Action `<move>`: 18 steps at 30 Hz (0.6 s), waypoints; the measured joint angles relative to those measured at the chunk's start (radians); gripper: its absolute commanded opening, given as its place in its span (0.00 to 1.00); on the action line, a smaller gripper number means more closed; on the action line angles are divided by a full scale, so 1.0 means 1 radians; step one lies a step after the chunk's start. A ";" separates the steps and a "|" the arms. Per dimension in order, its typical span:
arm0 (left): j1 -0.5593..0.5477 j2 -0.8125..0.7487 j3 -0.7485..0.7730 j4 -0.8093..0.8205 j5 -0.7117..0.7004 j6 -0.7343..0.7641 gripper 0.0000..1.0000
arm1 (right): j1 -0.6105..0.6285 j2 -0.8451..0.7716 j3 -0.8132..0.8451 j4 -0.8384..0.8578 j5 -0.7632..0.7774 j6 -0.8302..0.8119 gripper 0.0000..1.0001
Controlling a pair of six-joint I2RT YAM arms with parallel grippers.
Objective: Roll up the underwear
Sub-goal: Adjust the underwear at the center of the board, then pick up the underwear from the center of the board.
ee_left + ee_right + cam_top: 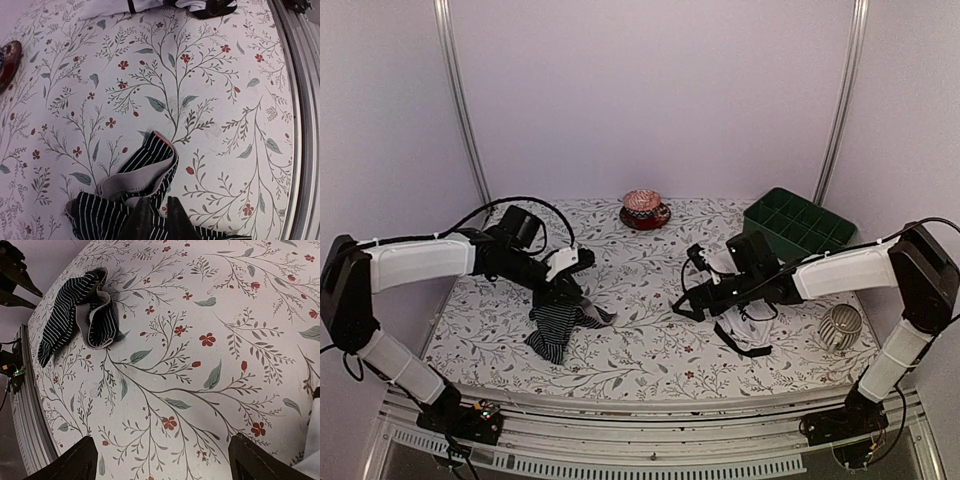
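Note:
Next, I close my right gripper on the loose corner (611,318) (110,342) of the black striped briefs, next to the grey lining, on the side toward the white briefs.
The black striped briefs (558,326) lie crumpled on the floral cloth at the left, grey lining turned up (135,177). My left gripper (560,292) is shut on their upper part, its fingers (137,220) close together with striped cloth pinched between them. The white briefs with black trim (745,325) lie at the right, partly under my right arm; their edge shows in the left wrist view (165,5). My right gripper (685,300) hangs wide open and empty over bare cloth (165,465), just left of the white briefs (311,450). The striped briefs (75,310) show far off in the right wrist view.
A green compartment tray (798,222) stands at the back right. A red dish with a pink thing on it (645,208) sits at the back middle. A white ribbed cup (840,325) lies at the right edge. The metal table rim (300,125) runs along the front.

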 measured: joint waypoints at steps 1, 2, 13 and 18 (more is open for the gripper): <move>0.011 -0.027 -0.012 0.001 0.004 0.002 0.25 | 0.007 0.030 0.024 0.002 -0.008 0.014 0.88; 0.025 -0.050 -0.020 0.005 0.007 0.002 0.29 | 0.019 0.075 0.063 0.000 -0.015 0.037 0.86; 0.272 -0.244 -0.225 0.236 0.058 -0.044 0.37 | 0.119 0.407 0.368 0.038 -0.039 0.285 0.68; 0.297 -0.290 -0.301 0.352 0.039 -0.095 0.39 | 0.159 0.501 0.479 0.039 -0.033 0.366 0.60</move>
